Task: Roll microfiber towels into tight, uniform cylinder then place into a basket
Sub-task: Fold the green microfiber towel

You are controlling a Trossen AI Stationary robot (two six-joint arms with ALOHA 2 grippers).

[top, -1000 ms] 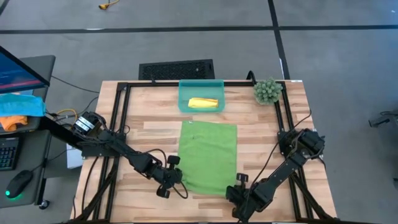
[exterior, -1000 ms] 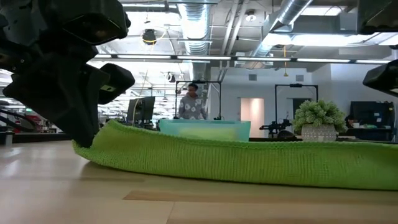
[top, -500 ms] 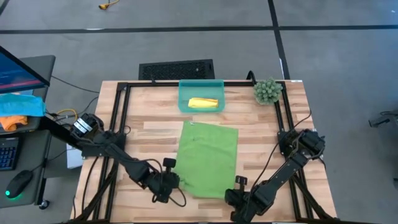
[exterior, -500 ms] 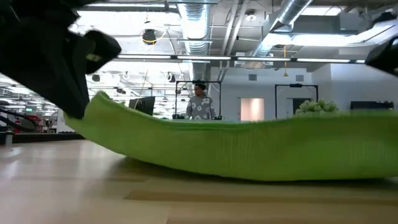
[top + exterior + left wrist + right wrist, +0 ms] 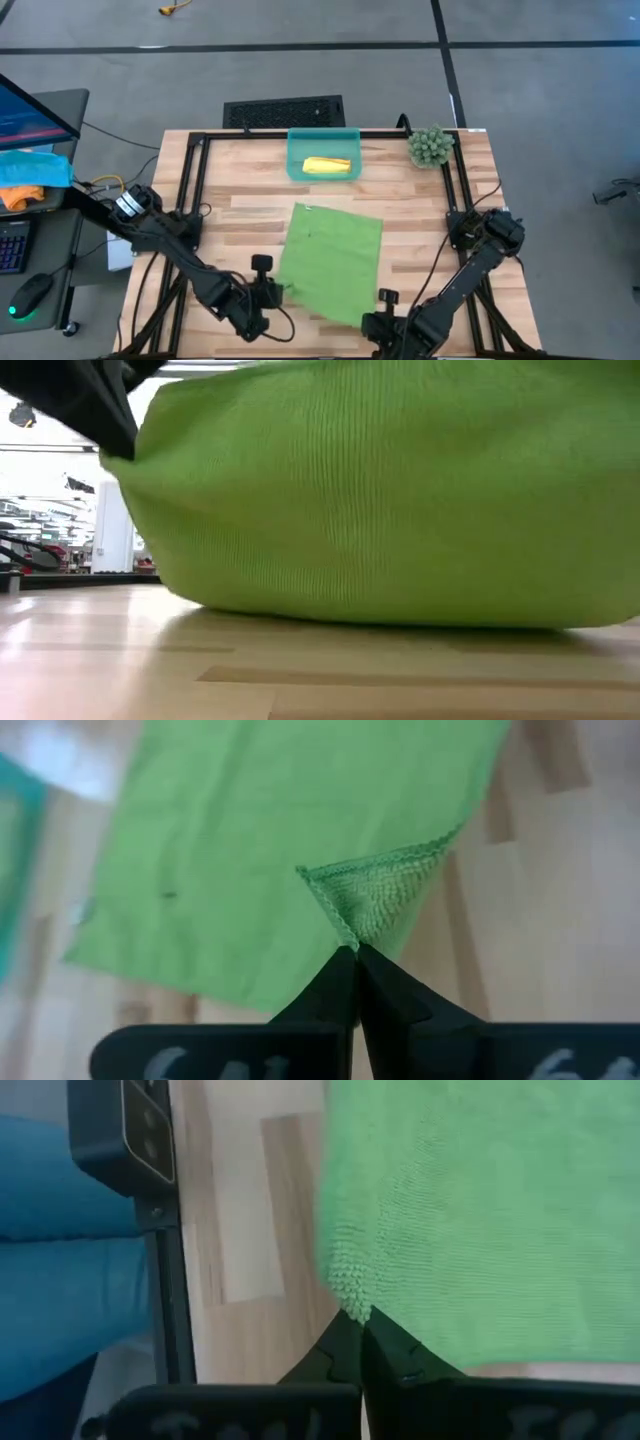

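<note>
Next, my left gripper lets go of the lime green towel's near corner over its far corner (image 5: 302,206) (image 5: 84,942) beside the teal basket.
The lime green towel (image 5: 331,262) lies spread at the table's middle, its far part on the wood and its near edge raised; it fills the low view (image 5: 400,490). My left gripper (image 5: 274,291) is shut on its near left corner, and my right gripper (image 5: 374,308) is shut on its near right corner. The yellow towel (image 5: 327,165) lies rolled inside the teal basket (image 5: 296,160) at the far edge. My left gripper pinches the green towel's near left corner (image 5: 368,910) between its two fingers, coming from the table's near left side. The corner is folded up at the fingertips (image 5: 340,970) and held clear of the wood. The towel's far part lies on the table. My right gripper pinches the green towel's near right corner (image 5: 348,1292) between its two fingers, coming from the table's right side. The corner is held above the wood. The cloth runs away from the fingertips (image 5: 385,1342) toward the far edge.
A small green plant (image 5: 431,146) stands at the far right corner. A black vented panel (image 5: 284,111) lies on the floor beyond the far edge. Black frame rails (image 5: 196,190) run along the table's left and right sides. Bare wood shows on both sides of the towel.
Both grippers have gone toward the table's near edge and up, each still shut on a near corner. The green towel's near edge has lifted off the wood and come close to the low camera. The whole towel has slid a little toward the near edge and skewed.
</note>
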